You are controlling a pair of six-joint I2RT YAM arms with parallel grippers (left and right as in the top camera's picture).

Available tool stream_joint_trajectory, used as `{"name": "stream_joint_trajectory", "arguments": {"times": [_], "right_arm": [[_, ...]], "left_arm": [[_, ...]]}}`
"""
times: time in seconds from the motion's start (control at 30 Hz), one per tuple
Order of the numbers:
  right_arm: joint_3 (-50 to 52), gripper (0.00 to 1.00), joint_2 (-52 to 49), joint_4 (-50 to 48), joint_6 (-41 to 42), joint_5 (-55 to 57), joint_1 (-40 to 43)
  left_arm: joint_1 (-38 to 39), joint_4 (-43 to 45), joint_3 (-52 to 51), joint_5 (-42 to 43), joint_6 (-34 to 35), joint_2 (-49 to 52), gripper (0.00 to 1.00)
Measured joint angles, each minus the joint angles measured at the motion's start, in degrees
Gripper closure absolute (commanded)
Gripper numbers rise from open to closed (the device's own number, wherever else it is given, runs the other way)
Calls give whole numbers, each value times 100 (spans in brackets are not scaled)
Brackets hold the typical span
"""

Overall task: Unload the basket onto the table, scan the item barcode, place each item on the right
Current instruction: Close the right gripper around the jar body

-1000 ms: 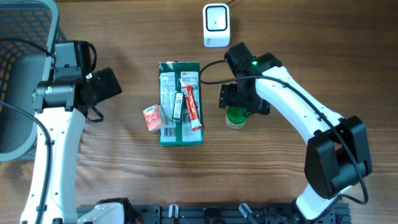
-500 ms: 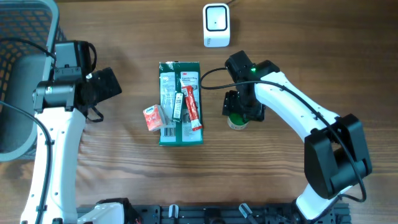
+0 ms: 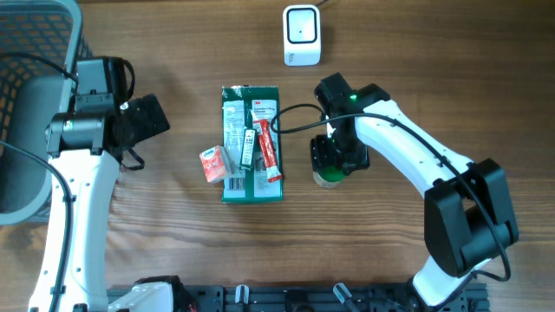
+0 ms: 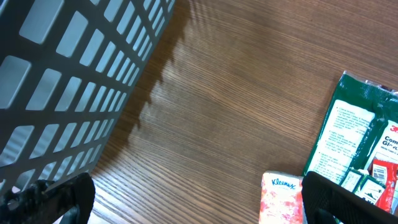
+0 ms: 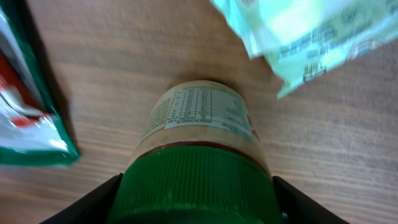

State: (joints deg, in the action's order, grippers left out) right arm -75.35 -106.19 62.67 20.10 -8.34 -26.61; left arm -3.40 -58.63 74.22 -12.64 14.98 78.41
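The jar is pinched only by its green cap in my right gripper, so next I open it, reach lower and grip the jar around its labelled body [image 5: 205, 111] before scanning.
A small jar with a green ribbed cap [image 5: 196, 183] and a printed label [image 5: 199, 115] stands on the wood table. My right gripper [image 5: 196, 202] is shut on the jar, with one black finger [image 5: 93, 205] pressed against each side of its cap. From overhead the right gripper [image 3: 334, 159] covers most of the jar [image 3: 328, 178]. The white barcode scanner [image 3: 302, 35] sits at the far edge, well beyond the jar. At the left, my left gripper [image 4: 199, 205] hangs open over bare wood and holds nothing.
A green 3M package [image 3: 251, 143] with small packs on it lies in the middle, a Kleenex pack [image 4: 280, 199] at its left edge. A grey mesh basket [image 3: 35, 52] fills the far left. A pale green packet [image 5: 298, 31] lies just beyond the jar.
My right gripper has shifted slightly toward the near edge, settled over the jar and shut on its cap. The left arm has not moved.
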Motion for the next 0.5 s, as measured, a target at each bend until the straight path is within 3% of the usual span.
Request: {"name": "stream_joint_trajectory", "arguments": {"times": [0.03, 0.1, 0.5], "right_arm": [[2, 23, 0, 66, -35, 0, -4], [11, 0, 0, 96, -50, -2, -7], [11, 0, 0, -238, 144, -168, 125]], "left_arm": [[0, -2, 0, 0, -2, 0, 0], [0, -2, 0, 0, 0, 0, 0], [0, -2, 0, 0, 0, 0, 0]]}}
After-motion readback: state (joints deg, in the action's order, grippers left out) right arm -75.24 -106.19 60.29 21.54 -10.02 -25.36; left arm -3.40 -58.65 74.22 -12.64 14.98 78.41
